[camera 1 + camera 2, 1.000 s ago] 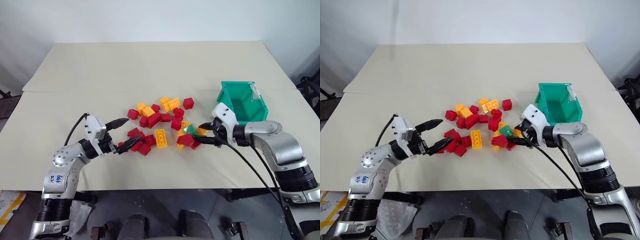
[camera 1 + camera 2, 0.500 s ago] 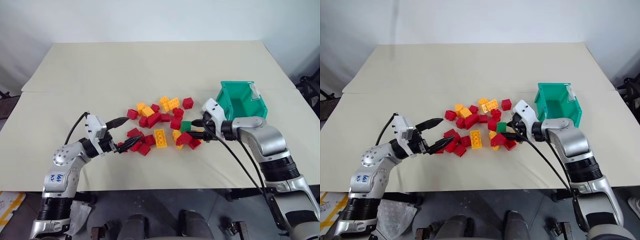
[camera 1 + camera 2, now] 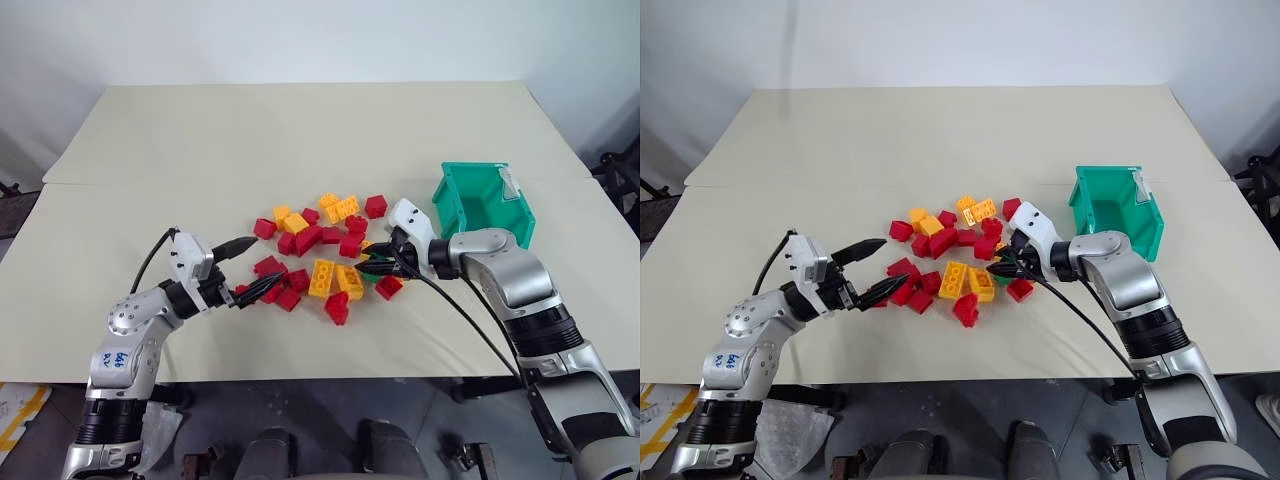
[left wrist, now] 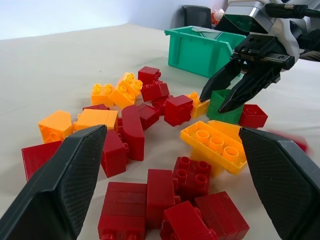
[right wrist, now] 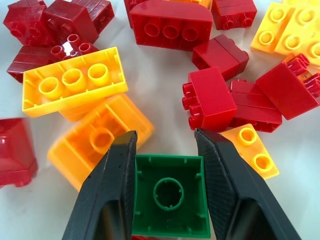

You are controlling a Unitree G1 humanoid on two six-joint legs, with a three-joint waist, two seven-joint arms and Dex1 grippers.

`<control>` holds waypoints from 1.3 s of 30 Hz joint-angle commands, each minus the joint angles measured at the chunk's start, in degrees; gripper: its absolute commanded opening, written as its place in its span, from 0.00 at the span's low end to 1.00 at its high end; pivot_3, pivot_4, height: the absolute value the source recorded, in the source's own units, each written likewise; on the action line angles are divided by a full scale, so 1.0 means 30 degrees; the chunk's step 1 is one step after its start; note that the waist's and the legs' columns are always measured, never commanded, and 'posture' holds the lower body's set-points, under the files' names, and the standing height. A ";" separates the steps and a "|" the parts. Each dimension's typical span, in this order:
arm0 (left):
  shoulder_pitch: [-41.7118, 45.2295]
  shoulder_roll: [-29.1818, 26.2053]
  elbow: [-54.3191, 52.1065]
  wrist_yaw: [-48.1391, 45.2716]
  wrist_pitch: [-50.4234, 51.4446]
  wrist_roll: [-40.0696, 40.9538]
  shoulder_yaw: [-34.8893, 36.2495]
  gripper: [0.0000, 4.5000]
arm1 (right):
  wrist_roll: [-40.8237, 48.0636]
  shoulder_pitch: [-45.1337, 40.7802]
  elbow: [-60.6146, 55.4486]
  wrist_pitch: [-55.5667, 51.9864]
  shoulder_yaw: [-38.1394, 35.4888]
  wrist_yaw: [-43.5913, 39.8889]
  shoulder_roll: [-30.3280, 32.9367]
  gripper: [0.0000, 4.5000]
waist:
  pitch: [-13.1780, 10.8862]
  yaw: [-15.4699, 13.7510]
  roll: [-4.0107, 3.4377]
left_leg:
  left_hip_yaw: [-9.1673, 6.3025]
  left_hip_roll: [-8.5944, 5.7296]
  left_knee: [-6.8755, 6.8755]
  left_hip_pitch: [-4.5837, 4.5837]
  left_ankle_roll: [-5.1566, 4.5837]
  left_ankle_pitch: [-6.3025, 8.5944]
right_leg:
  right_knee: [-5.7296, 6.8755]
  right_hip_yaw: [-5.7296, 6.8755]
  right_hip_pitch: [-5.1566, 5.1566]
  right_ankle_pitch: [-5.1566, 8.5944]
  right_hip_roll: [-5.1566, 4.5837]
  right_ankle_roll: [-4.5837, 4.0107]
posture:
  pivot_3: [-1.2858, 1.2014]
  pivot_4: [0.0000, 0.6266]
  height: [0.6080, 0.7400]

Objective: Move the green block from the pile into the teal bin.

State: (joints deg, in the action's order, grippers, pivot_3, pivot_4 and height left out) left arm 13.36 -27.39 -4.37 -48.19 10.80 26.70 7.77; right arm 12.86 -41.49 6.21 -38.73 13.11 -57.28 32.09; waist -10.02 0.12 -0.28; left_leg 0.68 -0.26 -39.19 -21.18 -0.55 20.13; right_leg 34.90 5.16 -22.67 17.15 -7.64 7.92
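My right gripper will let go of the green block above the teal bin's bottom, close to the bin's front side (image 3: 483, 221).
The green block (image 5: 170, 195) lies hollow side up at the right edge of the pile (image 3: 320, 245) of red and yellow bricks. My right gripper (image 3: 372, 266) reaches into that edge from the right, and its two black fingers (image 5: 112, 200) press against opposite sides of the green block. In the left wrist view the green block (image 4: 225, 112) sits on the table under those fingers. The teal bin (image 3: 470, 172) stands just right of the pile, behind my right forearm. At the pile's left edge my left gripper (image 3: 255, 266) is held open with nothing in it.
A long yellow brick (image 3: 321, 276) and a red brick (image 3: 336, 306) lie at the front of the pile. The beige table (image 3: 300, 130) has free room behind the pile and along its front edge. Black cables hang from both wrists.
My right gripper slid left into the pile, shoving a red and a yellow brick toward the front, and its fingers closed in on the green block. The left arm stayed still.
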 commanded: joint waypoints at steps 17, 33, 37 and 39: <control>0.1636 0.0374 -0.1039 -0.0471 0.0375 0.0803 -0.0552 1.00 | 0.1558 -0.0648 -0.0116 0.1754 -0.7450 0.2090 0.3721 0.32 | -0.0003 -0.0080 0.0003 | 0.0008 -0.0014 0.0000 -0.0012 -0.0001 0.0000 | -0.0014 0.0011 0.0003 -0.0003 -0.0006 0.0006 | 0.52 0.24 1.00; 0.4113 0.1559 -0.0960 -0.0787 0.0773 0.0944 -0.1830 1.00 | -0.1809 -0.3877 1.0023 0.6918 -0.7122 0.6304 0.3373 0.69 | -0.0015 0.0078 0.0020 | 0.0220 0.0017 0.0005 -0.0012 -0.0006 -0.0008 | -0.0022 -0.0003 -0.0004 -0.0003 0.0002 0.0006 | 0.52 0.24 1.00; 0.4009 0.1458 -0.0913 -0.0748 0.0816 0.0939 -0.1723 1.00 | -0.1269 -0.3344 0.9008 0.6689 -0.7385 0.5353 0.3726 0.99 | -0.0015 -0.0035 0.0020 | 0.0212 0.0011 0.0002 -0.0021 -0.0008 -0.0009 | -0.0030 0.0000 -0.0002 -0.0005 -0.0004 0.0009 | 0.52 0.24 1.00; 0.3898 0.1200 -0.0813 -0.0756 0.0781 0.0791 -0.1582 1.00 | -0.0730 -0.2606 0.7979 0.7538 -0.7950 0.4720 0.4082 0.99 | -0.0015 -0.0047 0.0020 | 0.0207 0.0011 0.0001 -0.0022 -0.0008 -0.0008 | -0.0030 0.0001 -0.0001 -0.0005 -0.0004 0.0009 | 0.52 0.24 1.00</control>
State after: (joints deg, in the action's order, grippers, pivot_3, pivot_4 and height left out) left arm 25.36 -22.88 -6.09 -50.41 13.73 29.01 1.70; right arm 8.69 -50.25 34.07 -18.65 -7.63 -41.38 42.15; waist -10.06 -0.02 -0.22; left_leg 1.30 -0.23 -39.19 -21.24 -0.58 20.11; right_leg 34.82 5.17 -22.67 17.13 -7.66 7.95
